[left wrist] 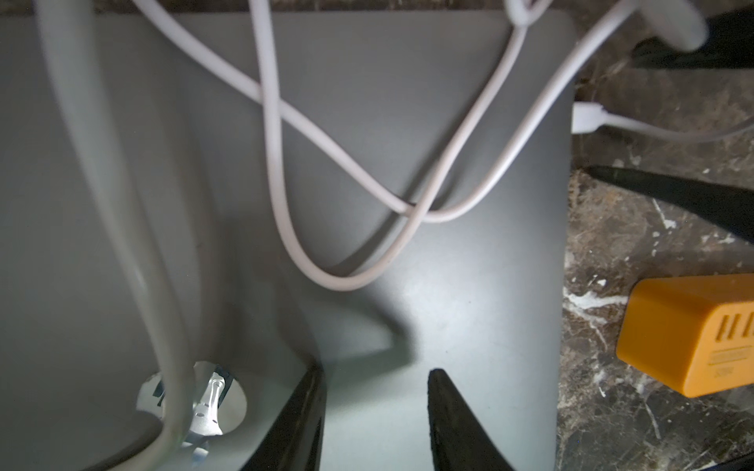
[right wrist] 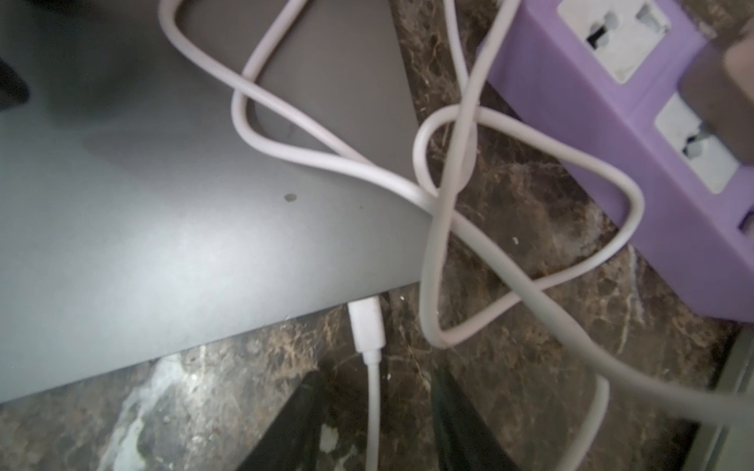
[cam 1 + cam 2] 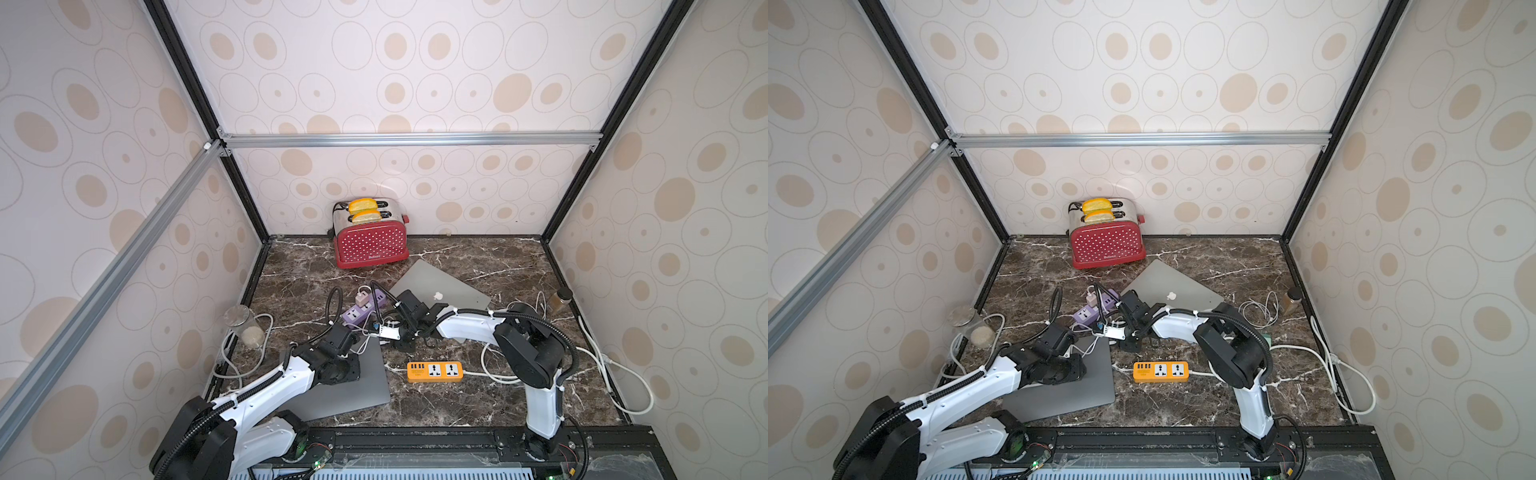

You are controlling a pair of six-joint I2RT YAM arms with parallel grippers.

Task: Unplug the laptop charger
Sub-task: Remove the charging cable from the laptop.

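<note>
The thin white cable behind the white plug sits between my right gripper's open fingers, so I need to reach forward and grip the plug's body (image 2: 367,324) before I pull.
The grey laptop (image 2: 171,244) lies shut at the front left of the marble table (image 3: 478,399), also seen as the grey laptop (image 3: 357,395). The charger's white plug (image 2: 367,324) sits against the laptop's side edge; I cannot tell whether it is still seated. Its thin white cable (image 2: 373,403) runs between the fingers of my right gripper (image 2: 377,379), which is open, with a gap on both sides of the cable. My left gripper (image 1: 377,407) is over the laptop's lid, open, with nothing between its fingers. The plug (image 1: 587,118) also shows in the left wrist view.
A purple power strip (image 3: 361,311) with a pinkish adapter (image 3: 362,297) lies behind the grippers, looped by white cable (image 2: 530,134). An orange power strip (image 3: 434,371) lies in front. A silver laptop (image 3: 440,286), a red toaster (image 3: 370,243), a glass jar (image 3: 245,328) and a spice jar (image 3: 561,299) stand around.
</note>
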